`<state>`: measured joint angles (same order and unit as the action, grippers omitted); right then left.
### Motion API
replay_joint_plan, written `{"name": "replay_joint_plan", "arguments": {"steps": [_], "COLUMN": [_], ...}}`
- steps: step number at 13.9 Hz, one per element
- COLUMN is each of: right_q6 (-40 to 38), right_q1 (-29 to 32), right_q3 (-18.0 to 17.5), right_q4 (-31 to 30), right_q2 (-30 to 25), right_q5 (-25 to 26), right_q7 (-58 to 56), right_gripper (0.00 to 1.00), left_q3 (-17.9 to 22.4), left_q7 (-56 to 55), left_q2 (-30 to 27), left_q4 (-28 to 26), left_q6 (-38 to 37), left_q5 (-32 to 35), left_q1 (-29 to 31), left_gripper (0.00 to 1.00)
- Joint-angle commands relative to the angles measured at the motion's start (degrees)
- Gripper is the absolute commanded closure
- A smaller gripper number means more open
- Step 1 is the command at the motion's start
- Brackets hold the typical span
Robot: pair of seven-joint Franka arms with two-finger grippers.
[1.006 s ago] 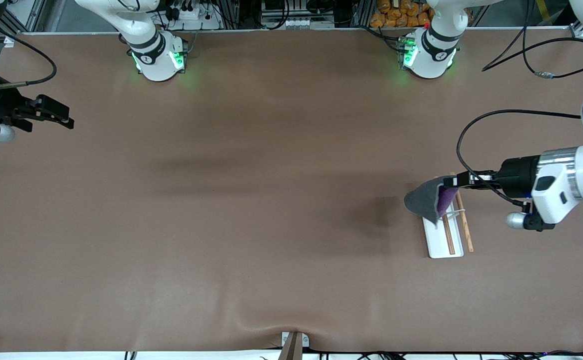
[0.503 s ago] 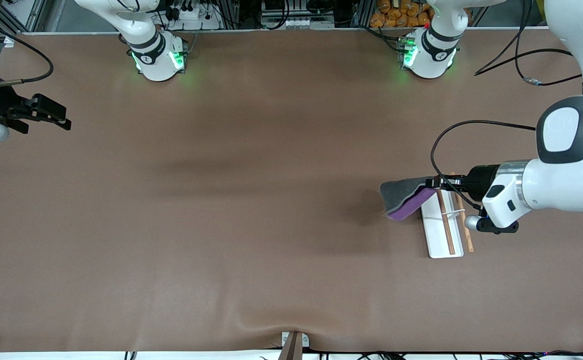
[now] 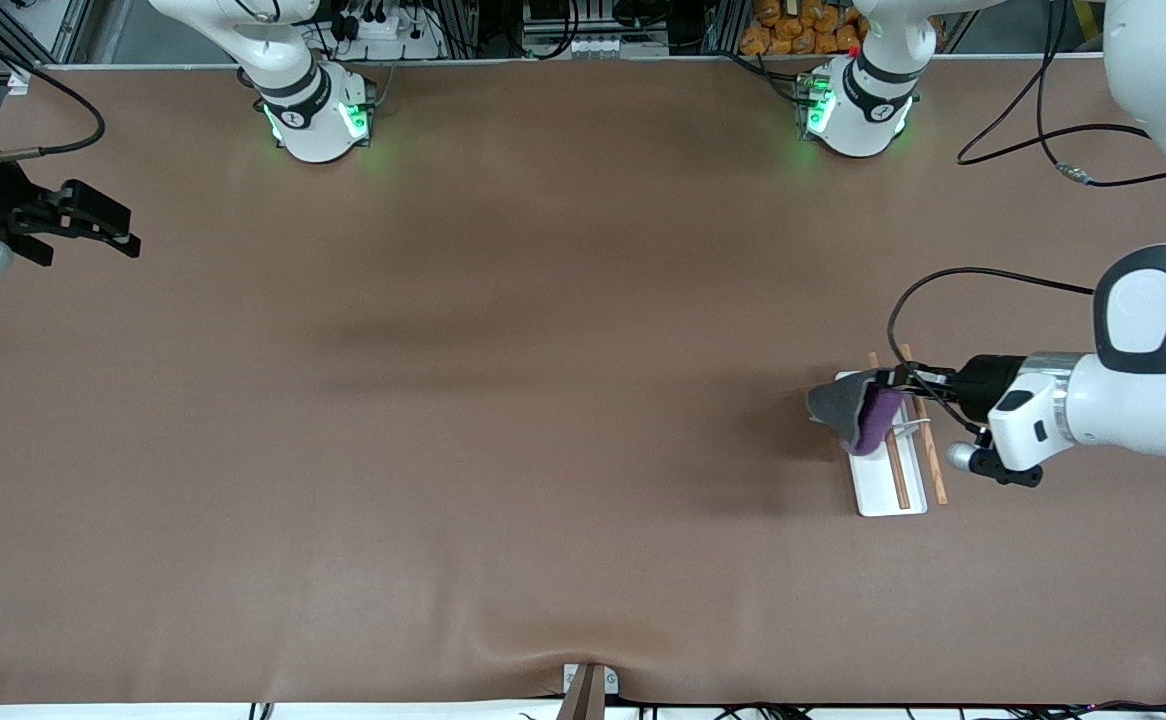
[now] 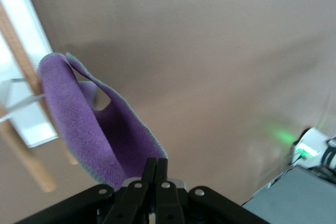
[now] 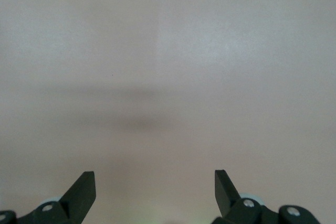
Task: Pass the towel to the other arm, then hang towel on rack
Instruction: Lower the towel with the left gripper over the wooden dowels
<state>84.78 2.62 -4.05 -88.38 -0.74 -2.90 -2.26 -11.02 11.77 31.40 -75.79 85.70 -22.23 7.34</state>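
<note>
Next, I release the towel, now hanging over the rack's end farther from the front camera, from my left gripper, to hang over the far half of the brown rods (image 3: 891,406) (image 4: 37,98), up above the white base.
The towel (image 3: 858,412), dark grey outside and purple inside, hangs folded from my left gripper (image 3: 893,381), which is shut on its edge. It hangs over the end of the rack (image 3: 888,470) that is farther from the front camera. The rack is a white base with two brown rods. In the left wrist view the towel (image 4: 89,124) shows its purple side, draped against a rod of the rack (image 4: 23,72), with my left gripper (image 4: 156,162) pinching its corner. My right gripper (image 3: 108,230) is open and empty over the table at the right arm's end; it also shows in the right wrist view (image 5: 155,182).
Cables (image 3: 1053,160) lie on the table near the left arm's base. A small bracket (image 3: 589,682) sits at the table edge nearest the front camera. The brown table (image 3: 503,400) stretches between the two arms.
My left gripper lowered the towel over the rack's end. The towel now hangs folded. The right gripper drifted slightly.
</note>
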Motion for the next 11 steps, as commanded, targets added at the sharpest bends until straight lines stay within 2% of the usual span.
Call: {"name": "replay_joint_plan", "arguments": {"steps": [1,9,11], "right_q6": [-0.8,-1.5,-1.6], "right_q1": [-0.2,-0.1,-0.1], "right_q3": [0.2,0.3,0.3], "right_q4": [1.6,1.5,1.5], "right_q2": [0.9,0.8,0.8], "right_q5": [0.8,0.8,0.8], "right_q7": [-0.3,-0.5,-0.4], "right_gripper": [0.0,0.0,0.0], "left_q3": [-0.2,-0.1,-0.2], "left_q7": [7.3,12.0,15.2], "left_q2": [0.7,0.9,0.8], "left_q4": [0.1,0.3,0.5], "left_q6": [-2.7,-3.5,-3.5], "left_q5": [1.7,4.8,8.3], "left_q1": [5.2,10.6,10.9], "left_gripper": [1.0,1.0,1.0]}}
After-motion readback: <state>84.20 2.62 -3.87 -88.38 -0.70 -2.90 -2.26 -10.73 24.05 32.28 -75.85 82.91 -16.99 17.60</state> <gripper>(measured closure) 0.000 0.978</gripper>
